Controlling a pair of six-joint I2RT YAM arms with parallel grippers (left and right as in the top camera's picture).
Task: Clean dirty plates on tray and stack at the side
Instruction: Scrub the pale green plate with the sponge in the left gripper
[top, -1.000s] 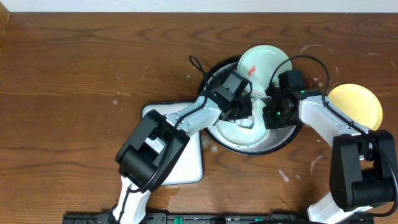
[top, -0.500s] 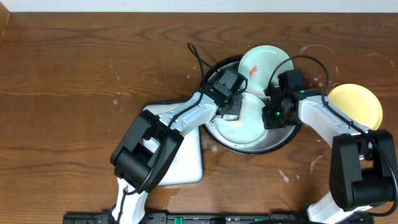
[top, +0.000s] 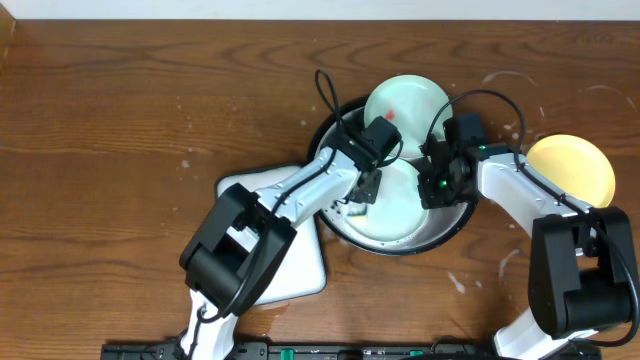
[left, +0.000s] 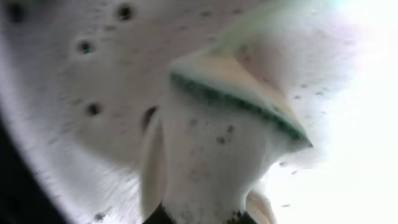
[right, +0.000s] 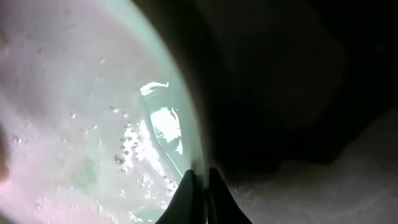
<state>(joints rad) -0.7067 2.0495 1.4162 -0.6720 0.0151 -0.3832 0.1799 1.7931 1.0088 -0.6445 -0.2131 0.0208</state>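
Next, my left gripper lets go of the foamy sponge on the middle of the white rectangular sponge tray (top: 267, 242).
The tray (top: 458, 222) is a grey basin with a black rim and drain holes. A pale mint dirty plate (top: 395, 215) lies in it, covered in foam. My left gripper (top: 365, 185) is shut on a foamy sponge (left: 230, 118) with a green layer and presses it on that plate (left: 74, 74). At the plate's right edge, my right gripper (top: 432, 185) is shut on the rim (right: 196, 155). A second mint plate (top: 410, 100) with a red smear (top: 392, 115) leans over the tray's far rim. A yellow plate (top: 572, 168) lies on the table to the right.
A white rectangular sponge tray (top: 290, 255) sits on the wooden table left of the basin, partly under my left arm. Water drops and smears mark the wood around the yellow plate.
My left gripper has dragged the sponge left and toward the near side across the plate. The smeared plate and the basin have shifted a little to the left. The right gripper keeps its grip.
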